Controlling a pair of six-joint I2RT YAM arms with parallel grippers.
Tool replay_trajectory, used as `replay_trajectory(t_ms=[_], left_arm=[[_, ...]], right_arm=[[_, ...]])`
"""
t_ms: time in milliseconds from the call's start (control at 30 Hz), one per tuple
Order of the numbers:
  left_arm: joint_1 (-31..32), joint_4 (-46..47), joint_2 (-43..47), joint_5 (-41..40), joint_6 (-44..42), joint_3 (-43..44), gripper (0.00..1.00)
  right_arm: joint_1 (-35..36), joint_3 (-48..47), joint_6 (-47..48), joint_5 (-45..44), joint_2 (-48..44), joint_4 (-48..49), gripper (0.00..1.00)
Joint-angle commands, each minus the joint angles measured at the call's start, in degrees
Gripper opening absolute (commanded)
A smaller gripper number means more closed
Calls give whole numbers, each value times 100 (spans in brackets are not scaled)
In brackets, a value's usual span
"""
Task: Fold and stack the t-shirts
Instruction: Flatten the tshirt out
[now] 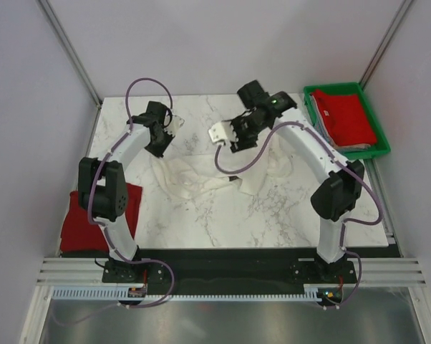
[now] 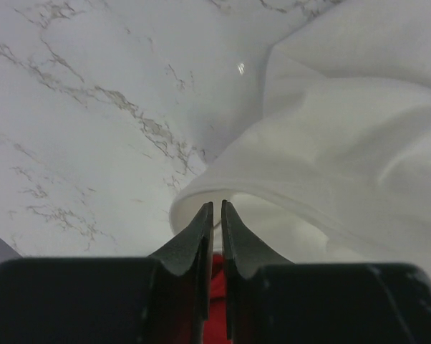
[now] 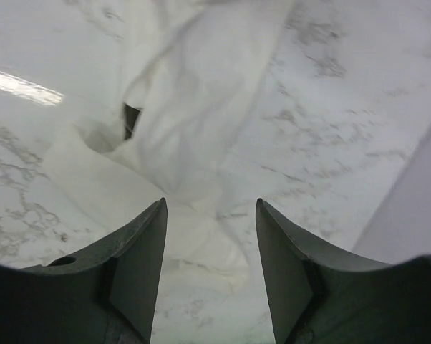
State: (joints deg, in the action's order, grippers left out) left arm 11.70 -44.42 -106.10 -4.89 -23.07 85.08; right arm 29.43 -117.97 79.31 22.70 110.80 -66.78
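I should move my right gripper next to the white t-shirt's near-side flap (image 1: pixel 246 188) (image 3: pixel 81 149), just beside the small dark patch, and close it there.
A white t-shirt (image 1: pixel 194 179) lies crumpled and spread across the middle of the marble table. My left gripper (image 1: pixel 174 123) hovers over its far left part. In the left wrist view the left gripper (image 2: pixel 217 204) has its jaws only a narrow slit apart, with the shirt's rolled hem (image 2: pixel 344 143) just beyond the tips and nothing pinched. My right gripper (image 1: pixel 217 135) hangs above the shirt's far side. In the right wrist view the right gripper (image 3: pixel 210 202) stands partly open, empty, over the loose white cloth (image 3: pixel 194 93).
A green tray (image 1: pixel 337 87) at the back right holds folded red t-shirts (image 1: pixel 348 115). Another red t-shirt (image 1: pixel 76 222) lies flat on the table's front left corner beside the left arm's base; red cloth (image 2: pixel 217 287) shows through the left jaws' slit. Grey walls enclose the table.
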Motion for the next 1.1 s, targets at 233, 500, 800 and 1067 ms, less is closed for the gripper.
replay_trajectory(t_ms=[233,500,800,1067], left_arm=[[-423,-216,486,936,233,-431,10],[-485,-225,476,1165,505,-457,7],[-511,-216,547,1139,514,-448,7],[-520,-207,503,1156,540,-439,7]], right_arm=[[1055,1346,1631,-186,310,-1698,61],[1337,1672,1869,-546,512,-1689,59],[1355,1778,1922,-907,995,-1698,52],[1355,1611,1860,-1030,1233,-1689,47]])
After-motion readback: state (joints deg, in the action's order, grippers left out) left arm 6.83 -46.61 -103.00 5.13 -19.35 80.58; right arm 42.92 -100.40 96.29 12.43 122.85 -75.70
